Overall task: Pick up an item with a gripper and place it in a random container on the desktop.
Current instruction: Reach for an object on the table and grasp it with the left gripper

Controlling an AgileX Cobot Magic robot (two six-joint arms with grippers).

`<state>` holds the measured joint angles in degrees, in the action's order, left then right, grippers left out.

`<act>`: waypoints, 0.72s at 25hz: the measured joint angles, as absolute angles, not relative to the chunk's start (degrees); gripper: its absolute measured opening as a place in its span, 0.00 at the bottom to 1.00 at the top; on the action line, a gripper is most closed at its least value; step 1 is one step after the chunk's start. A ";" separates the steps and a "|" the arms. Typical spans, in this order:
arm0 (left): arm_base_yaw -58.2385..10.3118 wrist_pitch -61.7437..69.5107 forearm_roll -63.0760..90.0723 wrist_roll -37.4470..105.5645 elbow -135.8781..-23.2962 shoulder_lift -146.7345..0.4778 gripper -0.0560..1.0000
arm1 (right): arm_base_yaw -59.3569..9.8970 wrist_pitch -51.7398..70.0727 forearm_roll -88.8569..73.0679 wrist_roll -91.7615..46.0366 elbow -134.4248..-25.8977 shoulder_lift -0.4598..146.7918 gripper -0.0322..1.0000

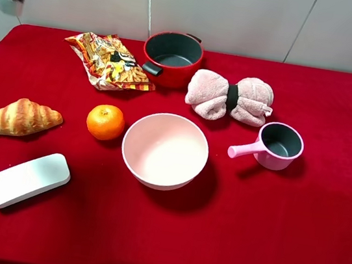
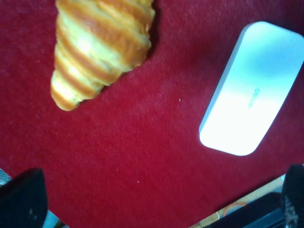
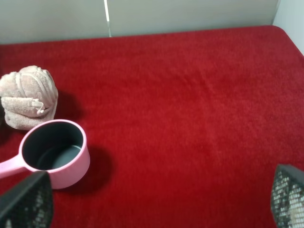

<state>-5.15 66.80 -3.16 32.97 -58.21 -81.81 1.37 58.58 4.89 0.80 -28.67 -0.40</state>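
Observation:
Next, my left gripper will go to the golden-brown croissant's thick middle [image 1: 21, 117] [image 2: 108, 23] and close there, across its widest part.
The golden-brown croissant [image 1: 19, 116] lies on the red cloth desktop [image 1: 266, 236] at the left. It also shows in the left wrist view [image 2: 97, 47]. The pale pink bowl [image 1: 165, 150] stands empty in the middle. My left gripper [image 2: 156, 202] is open and empty, above the cloth between the croissant and a white box, touching neither. My right gripper [image 3: 156, 199] is open and empty, over bare cloth at the right side of the table. Neither gripper shows clearly in the exterior high view.
An orange [image 1: 105, 122] sits between croissant and bowl. A white flat box [image 1: 28, 179] lies front left. A snack bag [image 1: 110, 62], red pot [image 1: 172, 58] and pink rolled towel [image 1: 230, 97] stand at the back. A small pink saucepan [image 1: 272, 145] sits right of the bowl.

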 joint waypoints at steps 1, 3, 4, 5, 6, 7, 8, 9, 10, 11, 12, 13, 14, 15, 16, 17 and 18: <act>-5.15 66.75 -3.16 33.74 -58.21 -83.08 0.98 | 1.37 58.58 4.89 0.80 -28.67 -0.40 0.70; -5.15 66.62 -3.16 34.91 -58.21 -84.94 0.98 | 1.37 58.58 4.89 0.80 -28.67 -0.40 0.70; -5.15 66.03 -3.19 35.69 -58.21 -85.94 0.98 | 1.37 58.58 4.89 0.80 -28.67 -0.40 0.70; -5.15 65.36 -3.37 36.26 -58.21 -86.87 0.98 | 1.37 58.58 4.89 0.80 -28.67 -0.40 0.70; -5.15 64.85 -3.53 36.66 -58.21 -87.67 0.98 | 1.37 58.58 4.89 0.80 -28.67 -0.40 0.70; -5.15 64.27 -3.78 37.21 -58.21 -88.60 0.98 | 1.37 58.58 4.89 0.80 -28.67 -0.40 0.70; -5.15 63.78 -4.03 37.64 -58.21 -89.37 0.98 | 1.37 58.58 4.89 0.80 -28.67 -0.40 0.70; -5.15 63.12 -4.18 38.10 -58.21 -90.43 0.98 | 1.37 58.58 4.89 0.80 -28.67 -0.40 0.70; -5.15 62.42 -4.24 38.62 -58.21 -91.10 0.98 | 1.37 58.58 4.89 0.80 -28.67 -0.40 0.70; -5.15 61.43 -4.31 39.15 -58.21 -91.81 0.98 | 1.37 58.58 4.89 0.80 -28.67 -0.40 0.70; -5.15 60.37 -4.31 39.89 -58.21 -92.34 0.98 | 1.37 58.58 4.89 0.80 -28.67 -0.40 0.70; -5.15 59.13 -4.32 40.76 -58.21 -93.03 0.98 | 1.37 58.58 4.89 0.80 -28.67 -0.40 0.70; -5.15 57.75 -4.32 41.65 -58.21 -93.54 0.98 | 1.37 58.58 4.89 0.80 -28.67 -0.40 0.70; -5.15 56.46 -4.32 42.56 -58.21 -94.19 0.99 | 1.37 58.58 4.89 0.80 -28.67 -0.40 0.70; -5.15 55.54 -4.32 43.46 -58.21 -94.86 0.99 | 1.37 58.58 4.89 0.80 -28.67 -0.40 0.70; -5.15 54.52 -4.32 44.26 -58.21 -95.42 0.99 | 1.37 58.58 4.89 0.80 -28.67 -0.40 0.70; -5.15 53.51 -4.37 45.24 -58.21 -96.05 0.99 | 1.37 58.58 4.89 0.80 -28.67 -0.40 0.70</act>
<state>-5.15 53.51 -4.37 45.24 -58.21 -96.05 1.37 58.58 4.89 0.80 -28.67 -0.40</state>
